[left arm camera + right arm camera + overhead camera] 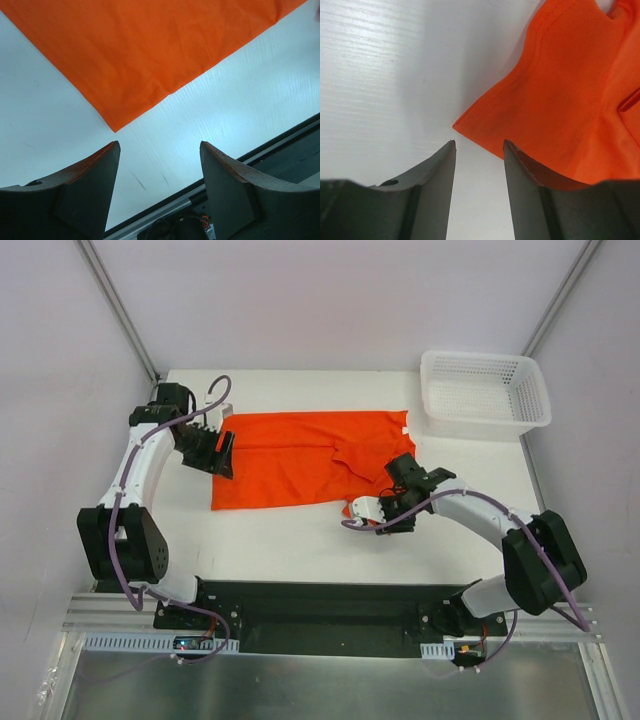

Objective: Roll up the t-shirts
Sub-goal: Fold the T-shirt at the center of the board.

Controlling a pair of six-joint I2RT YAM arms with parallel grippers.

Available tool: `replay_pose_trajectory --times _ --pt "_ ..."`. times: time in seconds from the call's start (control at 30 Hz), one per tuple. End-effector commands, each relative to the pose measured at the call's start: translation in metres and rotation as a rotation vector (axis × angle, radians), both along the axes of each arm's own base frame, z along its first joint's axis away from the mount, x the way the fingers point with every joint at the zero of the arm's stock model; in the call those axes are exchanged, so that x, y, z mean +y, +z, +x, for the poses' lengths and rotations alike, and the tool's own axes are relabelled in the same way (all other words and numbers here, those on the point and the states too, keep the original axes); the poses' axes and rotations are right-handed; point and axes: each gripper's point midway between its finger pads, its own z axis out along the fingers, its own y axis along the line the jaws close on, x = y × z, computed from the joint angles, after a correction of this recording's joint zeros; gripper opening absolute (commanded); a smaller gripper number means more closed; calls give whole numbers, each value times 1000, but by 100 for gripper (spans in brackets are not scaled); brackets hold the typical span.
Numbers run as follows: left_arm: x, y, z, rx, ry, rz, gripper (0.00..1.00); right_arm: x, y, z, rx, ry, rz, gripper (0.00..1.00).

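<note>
The robot's left gripper should next move to the orange-red t-shirt's near hem corner (213,508) (115,130), on the side toward the black bar, and close there.
The orange-red t-shirt (300,460) lies mostly flat on the white table, with a folded sleeve at its lower right. My left gripper (220,458) hovers over the shirt's left edge. In the left wrist view it (160,146) is open and empty, and the shirt's corner (116,127) lies just ahead of the fingertips. My right gripper (365,512) is at the shirt's lower right sleeve. In the right wrist view it (479,143) is open and empty, and the sleeve corner (462,124) lies just beyond the tips, partly under the right finger (530,175).
A white mesh basket (485,390) stands at the table's back right corner. The table's near edge with its black rail (280,150) shows beyond my left gripper. Grey walls close the sides and back.
</note>
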Motion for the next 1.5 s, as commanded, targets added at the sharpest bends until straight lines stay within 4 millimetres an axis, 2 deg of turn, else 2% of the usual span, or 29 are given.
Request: replay_pose_trajectory --times 0.0,0.27,0.43,0.57,0.77,0.87,0.9,0.93,0.97,1.2,1.37,1.47 --pt "2 8 -13 -19 23 -19 65 -7 0 -5 38 43 -71 45" --pt "23 12 -18 -50 81 18 65 -3 -1 -20 102 70 -77 43" --pt "30 8 -22 -32 115 12 65 -3 -13 -14 113 45 -110 45" --pt "38 -6 -28 19 162 34 66 -3 -21 -11 135 28 -131 49" --pt "49 -23 -36 91 294 21 69 -6 -37 -4 132 4 -178 36" --pt "46 -30 -42 134 343 -30 69 -6 -42 1 125 -37 -194 22" --pt "44 -32 -43 152 360 -45 69 -6 -43 2 121 -44 -197 14" --pt "43 -34 -43 165 371 -64 69 -5 -41 3 121 -63 -193 10" --pt "40 -38 -44 186 383 -82 69 -5 -39 4 117 -77 -190 1" --pt "38 -63 -36 274 416 -108 67 12 -2 28 57 -335 -94 1" --pt "41 -85 -23 354 418 -110 57 22 16 37 72 -449 -49 1" --pt "47 -98 -20 382 404 -76 48 23 18 33 108 -451 -64 1"
